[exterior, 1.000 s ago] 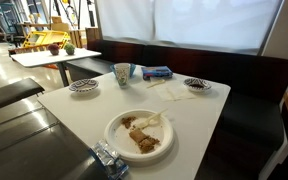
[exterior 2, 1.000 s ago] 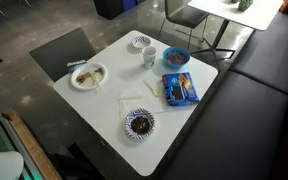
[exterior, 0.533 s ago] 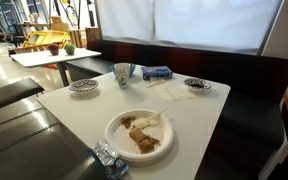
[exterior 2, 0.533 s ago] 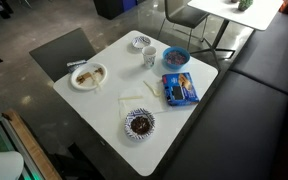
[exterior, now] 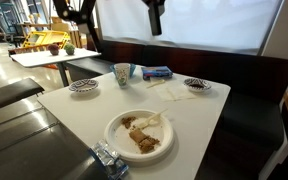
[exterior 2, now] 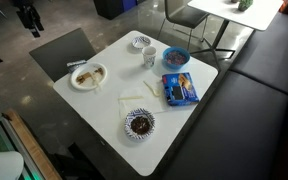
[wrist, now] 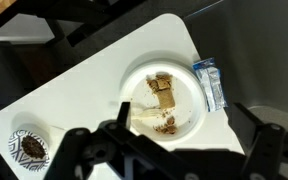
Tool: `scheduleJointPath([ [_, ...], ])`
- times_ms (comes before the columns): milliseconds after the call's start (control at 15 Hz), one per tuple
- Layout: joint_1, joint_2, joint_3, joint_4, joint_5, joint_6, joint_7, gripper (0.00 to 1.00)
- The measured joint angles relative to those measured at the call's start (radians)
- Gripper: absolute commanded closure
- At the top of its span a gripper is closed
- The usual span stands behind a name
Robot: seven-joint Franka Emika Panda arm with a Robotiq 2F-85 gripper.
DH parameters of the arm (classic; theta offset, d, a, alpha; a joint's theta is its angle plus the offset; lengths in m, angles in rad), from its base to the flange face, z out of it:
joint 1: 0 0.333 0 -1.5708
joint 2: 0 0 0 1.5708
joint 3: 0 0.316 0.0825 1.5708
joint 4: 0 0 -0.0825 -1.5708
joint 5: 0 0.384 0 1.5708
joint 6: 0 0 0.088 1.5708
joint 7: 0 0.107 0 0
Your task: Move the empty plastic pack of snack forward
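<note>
The robot's gripper needs to next move to the empty plastic pack's far end (exterior: pixel 100 151) (wrist: pixel 216 102), the one toward the cup, and close there.
The empty plastic pack of snack (exterior: pixel 109 158) is a crumpled, shiny, bluish-grey wrapper, partly see-through. It lies at the table's near corner, just beside the white plate (exterior: pixel 139 133) with food scraps. In the wrist view the pack (wrist: pixel 209 82) lies right of the plate (wrist: pixel 184 70). My gripper (exterior: pixel 154 28) hangs high above the table's near corner, over the plate and close to the pack. In the wrist view its fingers (wrist: pixel 169 150) are spread wide and hold nothing.
On the white table (exterior 2: pixel 109 110) stand a cup (exterior: pixel 122 73), a flat bright blue packet (exterior 2: pixel 180 89), a round blue thing (exterior 2: pixel 176 56) by the cup, two patterned bowls (exterior: pixel 84 86) (exterior: pixel 196 85) and white napkins (exterior: pixel 169 92). A dark bench (exterior: pixel 254 100) runs behind.
The gripper has come into view at the top of an exterior view; it was out of sight before. Nothing on the table has moved.
</note>
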Motion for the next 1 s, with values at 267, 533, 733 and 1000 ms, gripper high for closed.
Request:
scheduleJointPath([
  [267, 0.090, 0.142, -0.075, 0.069, -0.039, 0.058, 0.086, 0.00],
  [533, 0.171, 0.274, -0.146, 0.165, -0.084, 0.062, 0.144, 0.00],
  [733, 0.211, 0.367, -0.186, 0.239, -0.085, 0.051, 0.150, 0.00],
  [1000, 0.213, 0.429, -0.186, 0.294, -0.083, 0.032, 0.146, 0.00],
])
